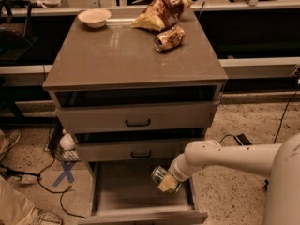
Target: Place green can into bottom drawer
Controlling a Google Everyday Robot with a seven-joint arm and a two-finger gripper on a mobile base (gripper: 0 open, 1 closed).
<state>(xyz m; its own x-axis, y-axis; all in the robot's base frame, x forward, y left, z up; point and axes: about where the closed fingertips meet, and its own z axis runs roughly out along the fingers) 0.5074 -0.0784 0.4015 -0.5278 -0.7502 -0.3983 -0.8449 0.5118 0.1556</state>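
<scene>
My gripper will let go of the green can on the middle of the bottom drawer's grey bottom [139,188].
The bottom drawer [126,191] is pulled out, its flat grey floor bare where it shows. My gripper [165,181] at the end of the white arm hangs over the drawer's right half and is shut on the green can [159,175]. The can is tilted, its silver end toward the left, held well above the drawer floor.
The two upper drawers [136,118] with black handles are closed. On the cabinet top [117,55] lie an orange-brown can [168,38], a chip bag [159,11] and a white bowl [94,17]. A white bottle [66,142] and cables lie on the floor at left.
</scene>
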